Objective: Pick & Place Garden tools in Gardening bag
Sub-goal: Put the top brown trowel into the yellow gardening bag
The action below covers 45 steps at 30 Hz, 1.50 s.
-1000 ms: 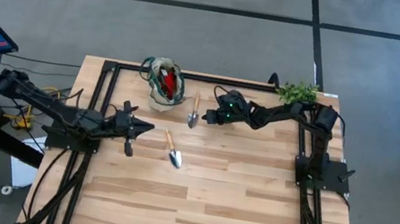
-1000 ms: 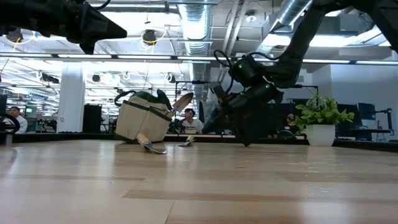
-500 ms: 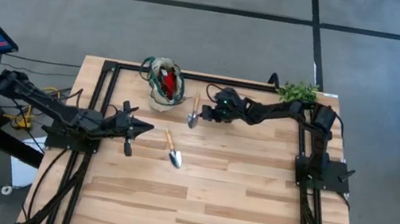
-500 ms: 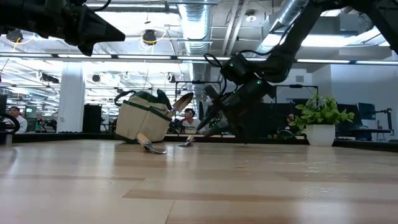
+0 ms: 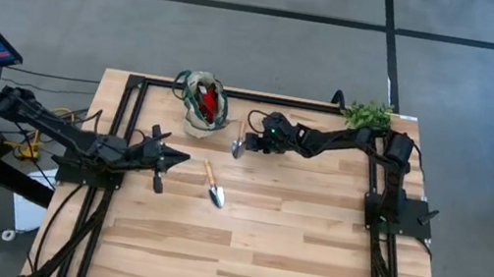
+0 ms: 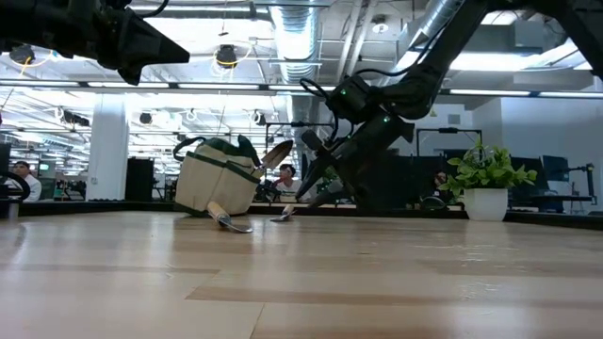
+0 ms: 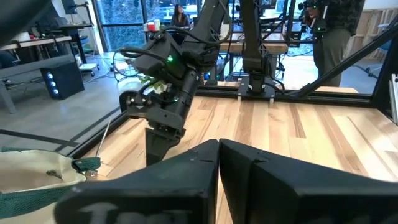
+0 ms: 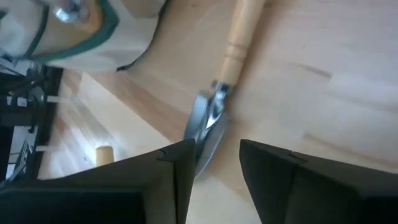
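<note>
The robot's open right gripper reaches only the tip of the slanting trowel blade, so it should move toward the trowel's handle and grip the blade's upper part (image 8: 214, 116) before lifting.
The beige, green-trimmed gardening bag (image 5: 203, 104) (image 6: 213, 179) stands at the table's far side with a red piece (image 5: 206, 102) inside. One wooden-handled trowel (image 5: 239, 137) (image 8: 236, 50) lies flat just right of it, its silver blade (image 8: 208, 127) toward the near edge. A second trowel (image 5: 213, 185) lies nearer the middle. My right gripper (image 5: 245, 143) (image 8: 214, 168) is open and slants down over the first trowel's blade, a finger on each side of the blade's tip. My left gripper (image 5: 186, 158) (image 7: 219, 144) hovers shut left of the second trowel.
A potted leafy plant (image 5: 367, 113) (image 6: 485, 174) stands at the far right corner behind my right arm. A black frame rail (image 5: 263, 98) runs along the far edge behind the bag. Bare wood (image 5: 270, 242) fills the near half of the table.
My right gripper has moved toward the table's left edge, closing in on the trowel beside the bag until its fingers stand over the blade. The trowels and the bag have stayed where they were.
</note>
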### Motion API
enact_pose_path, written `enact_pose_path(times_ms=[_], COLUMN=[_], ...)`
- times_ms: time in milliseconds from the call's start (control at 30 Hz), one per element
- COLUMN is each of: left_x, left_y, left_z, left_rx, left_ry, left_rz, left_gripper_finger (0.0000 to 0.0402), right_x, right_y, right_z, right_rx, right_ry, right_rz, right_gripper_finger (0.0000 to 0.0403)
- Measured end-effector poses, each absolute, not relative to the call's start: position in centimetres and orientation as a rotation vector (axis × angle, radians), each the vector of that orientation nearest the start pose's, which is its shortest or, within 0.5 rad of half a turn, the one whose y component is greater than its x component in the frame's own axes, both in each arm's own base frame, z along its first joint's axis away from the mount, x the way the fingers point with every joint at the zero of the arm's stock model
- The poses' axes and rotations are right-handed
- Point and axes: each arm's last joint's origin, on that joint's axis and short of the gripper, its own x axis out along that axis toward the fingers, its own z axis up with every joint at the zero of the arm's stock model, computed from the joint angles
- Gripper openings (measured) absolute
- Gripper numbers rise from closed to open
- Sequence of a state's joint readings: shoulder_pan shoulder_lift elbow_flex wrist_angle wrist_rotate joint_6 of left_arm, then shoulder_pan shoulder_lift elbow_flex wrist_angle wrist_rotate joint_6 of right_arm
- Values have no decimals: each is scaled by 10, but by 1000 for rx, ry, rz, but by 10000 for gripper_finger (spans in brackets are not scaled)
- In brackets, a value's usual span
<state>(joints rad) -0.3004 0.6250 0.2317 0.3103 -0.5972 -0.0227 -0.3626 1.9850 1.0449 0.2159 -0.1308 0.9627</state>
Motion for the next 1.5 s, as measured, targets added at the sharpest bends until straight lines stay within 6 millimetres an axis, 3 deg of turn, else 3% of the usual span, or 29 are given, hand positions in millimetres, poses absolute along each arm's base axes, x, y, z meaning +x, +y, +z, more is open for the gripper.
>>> enact_pose_path(times_ms=[600, 800, 1000, 1133, 1367, 1500], left_x=[145, 145, 145, 145, 145, 145], left_y=[-28, -28, -28, -28, -28, -28], left_z=[212, 212, 213, 213, 213, 213], left_rx=[39, 38, 41, 61, 62, 62], left_ry=[75, 72, 70, 73, 73, 73], left_rz=[297, 297, 295, 295, 295, 295], left_gripper_finger=[1, 1, 1, 1, 1, 1], right_x=[373, 385, 393, 394, 395, 395], right_y=[-120, -114, -110, -110, -110, -111], right_z=[118, 94, 96, 100, 101, 101], right_rx=[1037, 1038, 969, 969, 942, 927], right_ry=[529, 518, 534, 535, 532, 540], right_rz=[-609, -622, -640, -629, -611, -596], right_gripper_finger=[120, 120, 118, 98, 11, 8])
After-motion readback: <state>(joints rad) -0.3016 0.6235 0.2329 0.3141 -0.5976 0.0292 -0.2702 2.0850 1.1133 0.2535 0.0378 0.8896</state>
